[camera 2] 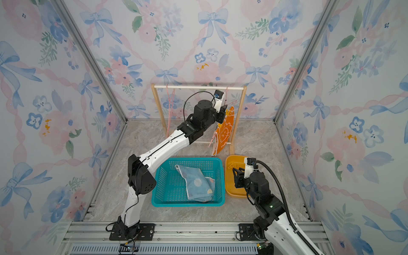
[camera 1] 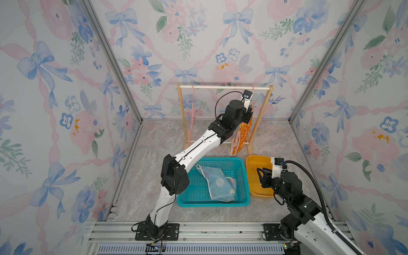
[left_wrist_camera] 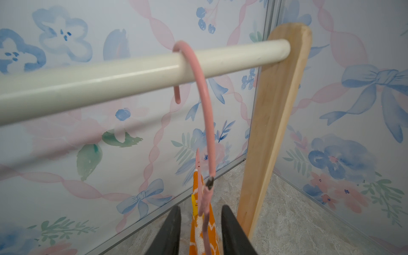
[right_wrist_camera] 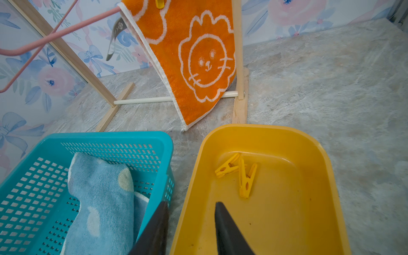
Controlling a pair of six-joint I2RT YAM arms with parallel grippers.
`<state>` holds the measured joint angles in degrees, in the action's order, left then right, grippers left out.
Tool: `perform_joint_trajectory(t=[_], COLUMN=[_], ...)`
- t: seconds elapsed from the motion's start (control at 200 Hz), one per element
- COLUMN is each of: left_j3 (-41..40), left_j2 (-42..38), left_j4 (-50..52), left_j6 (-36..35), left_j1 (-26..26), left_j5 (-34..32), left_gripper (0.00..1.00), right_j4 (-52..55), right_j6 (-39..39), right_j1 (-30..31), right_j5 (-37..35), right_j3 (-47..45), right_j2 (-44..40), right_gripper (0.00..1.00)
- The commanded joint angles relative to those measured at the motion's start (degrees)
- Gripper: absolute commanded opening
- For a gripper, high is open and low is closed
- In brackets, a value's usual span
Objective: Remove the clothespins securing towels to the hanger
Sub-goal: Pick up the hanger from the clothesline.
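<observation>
The orange towel's hanger hooks over the rail, far from my right gripper. Next, my left gripper grips its neck (left_wrist_camera: 205,200), lifts it off and brings it nearer.
An orange towel (camera 1: 241,134) with white lion outlines hangs from a pink hanger (left_wrist_camera: 205,106) at the right end of the wooden rack's rail (camera 1: 225,87). A yellow clothespin (left_wrist_camera: 193,204) still grips the towel's top edge, and it also shows as a clothespin (right_wrist_camera: 159,3) in the right wrist view. My left gripper (left_wrist_camera: 201,212) is open, its jaws straddling the hanger wire and towel without touching them. Two clothespins (right_wrist_camera: 227,169) (right_wrist_camera: 246,178) lie in the yellow tub (right_wrist_camera: 265,128). My right gripper (right_wrist_camera: 191,205) is open and empty over the tub's near rim. The light blue towel (camera 1: 218,183) lies in the teal basket (camera 1: 192,198).
A second pink hanger (camera 1: 192,110) hangs bare at the rack's left end. The rack's right wooden post (left_wrist_camera: 276,132) stands close beside my left gripper. Basket and tub sit side by side in front of the rack. Patterned walls enclose three sides.
</observation>
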<state>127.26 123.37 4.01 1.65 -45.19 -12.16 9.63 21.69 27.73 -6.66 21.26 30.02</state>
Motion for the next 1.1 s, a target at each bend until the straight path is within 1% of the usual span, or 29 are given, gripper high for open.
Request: perform_joint_trajectory(t=[0.0,0.165,0.31,0.42,0.56,0.715,1.095], left_j3=[2.0,2.8,3.2,3.3,3.2,3.1,1.5], left_j2=[1.7,2.6,3.0,2.9,2.9,2.5,-1.5], left_j4=[0.2,0.2,0.2,0.1,0.2,0.2,0.1], left_j6=[-0.1,0.2,0.5,0.5,0.3,0.3,-1.7], left_j1=[0.5,0.5,0.6,0.6,0.6,0.6,0.6], left_j5=[0.5,0.4,0.4,0.3,-0.1,-0.2,-2.0], left_gripper=[0.38,0.32,0.17,0.09,0.08,0.0,0.0], right_j4=[-1.1,-1.0,-0.8,-0.8,-0.7,-0.4,1.7], right_j6=[0.5,0.5,0.5,0.5,0.5,0.4,-0.1], right_j1=[-1.0,-1.5,-2.0,-2.2,-2.3,-2.3,-2.3], right_j5=[0.5,0.7,0.8,0.9,1.2,1.6,1.7], right_j3=[-0.8,-1.3,-1.5,-1.4,-1.5,-1.3,-0.4], right_j2=[-0.1,-0.8,-1.3,-1.4,-1.3,-1.2,-2.5], right_gripper=[0.37,0.37,0.37,0.37,0.37,0.37,0.37])
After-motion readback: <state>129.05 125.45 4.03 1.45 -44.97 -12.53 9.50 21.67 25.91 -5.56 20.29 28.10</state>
